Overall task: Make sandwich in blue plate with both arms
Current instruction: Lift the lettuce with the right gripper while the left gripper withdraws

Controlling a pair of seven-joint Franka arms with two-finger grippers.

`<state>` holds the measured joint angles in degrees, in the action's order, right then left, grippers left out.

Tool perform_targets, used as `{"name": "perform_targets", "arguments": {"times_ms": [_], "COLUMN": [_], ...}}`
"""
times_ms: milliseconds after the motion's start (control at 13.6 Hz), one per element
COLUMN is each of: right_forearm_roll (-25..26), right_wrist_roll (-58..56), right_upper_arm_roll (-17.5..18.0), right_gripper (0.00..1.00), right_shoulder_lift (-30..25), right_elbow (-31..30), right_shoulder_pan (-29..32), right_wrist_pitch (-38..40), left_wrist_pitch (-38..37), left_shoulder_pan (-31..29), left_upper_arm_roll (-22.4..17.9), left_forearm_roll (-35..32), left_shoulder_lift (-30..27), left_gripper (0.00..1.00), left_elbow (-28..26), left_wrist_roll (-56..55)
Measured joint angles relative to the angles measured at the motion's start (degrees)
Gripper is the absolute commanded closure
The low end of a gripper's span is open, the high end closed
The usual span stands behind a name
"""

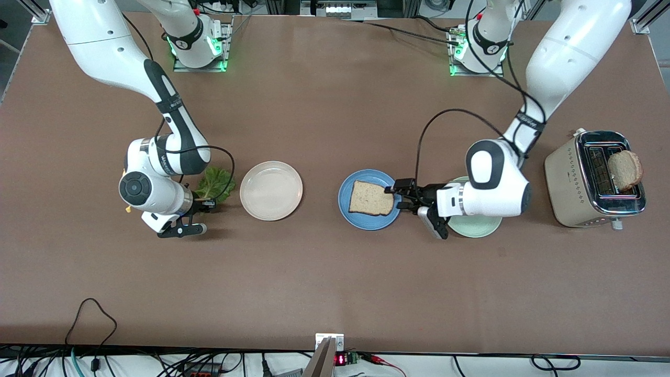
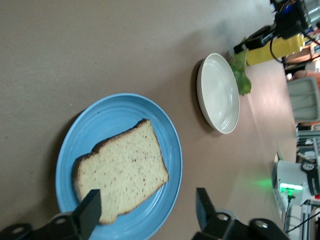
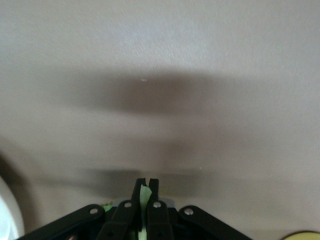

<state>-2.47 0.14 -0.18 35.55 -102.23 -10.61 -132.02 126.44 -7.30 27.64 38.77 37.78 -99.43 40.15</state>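
Next, I release the lettuce with my right gripper on the slice of bread in the blue plate [image 1: 378, 201].
A slice of bread [image 1: 371, 198] [image 2: 122, 172] lies flat in the blue plate [image 1: 345, 207] [image 2: 105, 120] near the table's middle. My left gripper [image 1: 396, 197] [image 2: 146, 207] hovers at the plate's rim on the left arm's side. It is open, with its fingers wide apart and nothing between them. A crinkled green lettuce leaf [image 1: 215, 183] [image 3: 144, 192] lies beside the off-white plate, toward the right arm's end. My right gripper [image 1: 205, 202] [image 3: 146, 182] is low at the leaf's edge and shut on it; a green strip shows between the fingers.
An off-white plate [image 1: 271, 190] [image 2: 218, 92] stands between the lettuce and the blue plate. A mint-green plate [image 1: 473, 226] sits partly under the left wrist. A beige toaster [image 1: 573, 183] at the left arm's end holds another bread slice [image 1: 625, 170].
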Motion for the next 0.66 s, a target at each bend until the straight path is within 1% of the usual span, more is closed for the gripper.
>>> {"name": "perform_targets", "arguments": {"times_ms": [74, 221, 369, 516, 663], "right_forearm_roll": [0.01, 0.00, -0.06, -0.09, -0.10], "right_wrist_roll": [-2.23, -8.20, -12.71, -14.47, -15.16], "right_upper_arm_roll": [0.09, 0.63, 2.66, 6.44, 11.34], "right_gripper": [1.00, 1.00, 1.00, 1.00, 1.00], "right_shoulder_lift": [-0.68, -3.15, -6.31, -8.85, -10.43], "right_elbow": [0.34, 1.63, 3.41, 5.14, 6.06], "right_shoulder_pan": [-0.06, -0.24, -0.31, -0.48, -0.79], "right_wrist_pitch": [0.71, 4.70, 9.64, 13.51, 14.31], "left_wrist_pitch": [-1.43, -4.92, -8.20, -11.94, -15.67], "left_shoulder_pan": [-0.09, -0.12, -0.12, -0.13, -0.41], "left_upper_arm_roll": [-0.28, -0.60, -0.65, -0.77, -1.32], "left_forearm_roll": [-5.06, -15.64, -26.02, -35.27, -42.97], "left_shoulder_lift": [-1.67, -4.55, -7.01, -8.68, -9.66], "left_gripper": [0.00, 0.00, 0.00, 0.00, 0.00], "left_elbow": [0.02, 0.09, 0.11, 0.12, 0.21], "left_wrist_roll": [-2.43, -7.63, -11.69, -13.19, -14.05]}}
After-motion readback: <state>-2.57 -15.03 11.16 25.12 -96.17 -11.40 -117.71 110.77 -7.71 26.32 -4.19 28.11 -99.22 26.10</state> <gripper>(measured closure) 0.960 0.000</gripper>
